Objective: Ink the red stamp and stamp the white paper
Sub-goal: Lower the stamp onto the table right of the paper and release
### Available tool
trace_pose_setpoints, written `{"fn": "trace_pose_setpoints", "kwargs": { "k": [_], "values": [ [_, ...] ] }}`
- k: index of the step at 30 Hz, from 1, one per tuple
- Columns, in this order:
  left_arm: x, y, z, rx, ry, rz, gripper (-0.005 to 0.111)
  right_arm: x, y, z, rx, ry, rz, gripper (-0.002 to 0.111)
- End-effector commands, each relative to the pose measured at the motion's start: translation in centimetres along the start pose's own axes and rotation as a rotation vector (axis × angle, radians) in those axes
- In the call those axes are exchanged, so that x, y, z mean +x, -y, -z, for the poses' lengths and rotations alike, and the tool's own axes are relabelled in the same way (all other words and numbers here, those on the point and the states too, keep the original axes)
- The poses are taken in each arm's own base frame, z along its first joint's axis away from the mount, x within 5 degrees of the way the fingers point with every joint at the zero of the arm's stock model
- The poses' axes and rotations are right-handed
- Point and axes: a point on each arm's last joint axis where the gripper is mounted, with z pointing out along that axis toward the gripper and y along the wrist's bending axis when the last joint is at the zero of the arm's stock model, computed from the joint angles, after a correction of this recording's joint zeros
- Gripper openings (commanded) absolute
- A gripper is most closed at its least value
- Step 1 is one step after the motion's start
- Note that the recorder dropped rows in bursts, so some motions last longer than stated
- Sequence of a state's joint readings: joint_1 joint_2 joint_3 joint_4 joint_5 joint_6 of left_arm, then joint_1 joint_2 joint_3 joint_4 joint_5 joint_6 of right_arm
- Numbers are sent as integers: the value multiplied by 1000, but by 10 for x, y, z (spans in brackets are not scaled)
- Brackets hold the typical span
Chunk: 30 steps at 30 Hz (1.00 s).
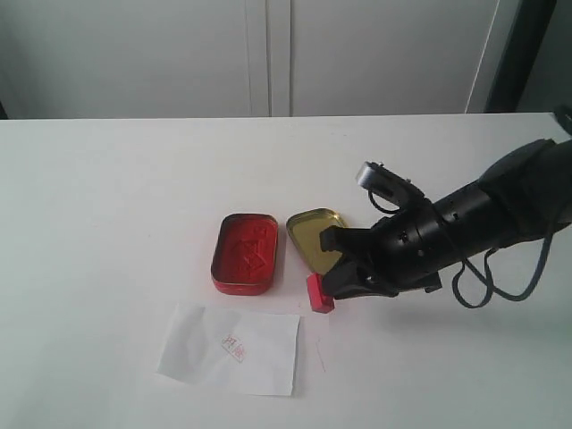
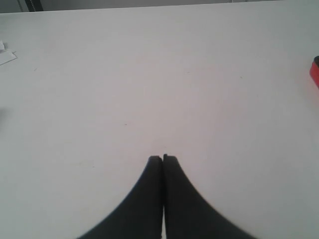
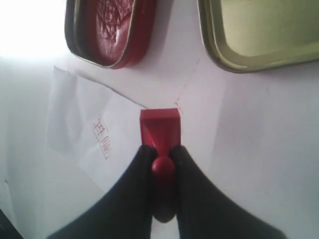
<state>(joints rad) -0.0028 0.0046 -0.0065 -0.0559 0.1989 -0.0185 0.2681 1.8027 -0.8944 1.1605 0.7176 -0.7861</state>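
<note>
My right gripper needs to set the red stamp, now just off the paper's corner, down on the table (image 1: 332,307) (image 3: 193,117) between the white paper and the gold-lined tin lid.
My right gripper (image 1: 332,288) (image 3: 162,157) is shut on the knob of the red stamp (image 1: 319,293) (image 3: 160,128). The stamp sits just off the right corner of the white paper (image 1: 231,349) (image 3: 89,134). A red imprint (image 1: 233,346) (image 3: 102,137) shows on the paper. The open red ink-pad tin (image 1: 247,252) (image 3: 107,30) lies behind the paper. My left gripper (image 2: 163,159) is shut with nothing between its fingers, over bare table; the exterior view does not show it.
The gold-lined tin lid (image 1: 315,235) (image 3: 259,32) lies to the right of the ink-pad tin, partly under my right arm. A sliver of red (image 2: 315,72) shows at the edge of the left wrist view. The white table (image 1: 107,206) stretches left.
</note>
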Motion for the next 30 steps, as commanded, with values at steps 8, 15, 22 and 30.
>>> {"fn": "trace_pose_setpoints", "kwargs": {
  "k": [8,15,22,30],
  "values": [
    [2,0,0,0,2,5,0,6,16,-11,-84,20,-76,0],
    [2,0,0,0,2,5,0,8,24,-19,-78,22,-110,0],
    [2,0,0,0,2,5,0,9,32,-27,-67,16,-138,0],
    [2,0,0,0,2,5,0,7,37,-27,-17,38,-133,30]
  ]
}}
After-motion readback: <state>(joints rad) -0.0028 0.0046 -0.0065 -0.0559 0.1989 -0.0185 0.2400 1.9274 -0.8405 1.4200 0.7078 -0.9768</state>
